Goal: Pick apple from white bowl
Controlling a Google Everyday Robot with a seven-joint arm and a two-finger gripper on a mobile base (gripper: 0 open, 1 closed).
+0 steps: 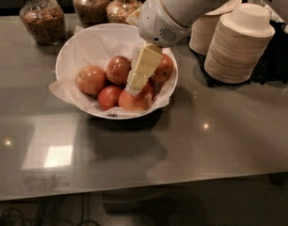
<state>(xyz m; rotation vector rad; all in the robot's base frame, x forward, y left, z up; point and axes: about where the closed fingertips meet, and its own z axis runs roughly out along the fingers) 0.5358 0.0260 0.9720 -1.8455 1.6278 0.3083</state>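
Next, the gripper should move to the red apple in the middle of the white bowl [117, 70] and close around the sides of the apple.
The white bowl [73, 51], lined with crumpled white paper, stands on the grey counter and holds several red apples. A large red apple [136, 101] with a yellow-orange blush lies at the front of the pile. My gripper [134, 85] hangs from the white arm [181, 6] inside the bowl. Its cream tip is just above that apple, at its upper left. Another blushed apple [91, 79] lies at the left. A red one [117, 68] is in the middle, a smaller one [108, 97] is in front, and one [164, 68] sits at the right, partly behind the gripper.
Stacks of tan paper bowls [238, 44] stand to the right on a dark mat. Glass jars [39, 15] of grains and nuts line the back edge behind the bowl. The grey counter [205, 140] stretches in front and to the right.
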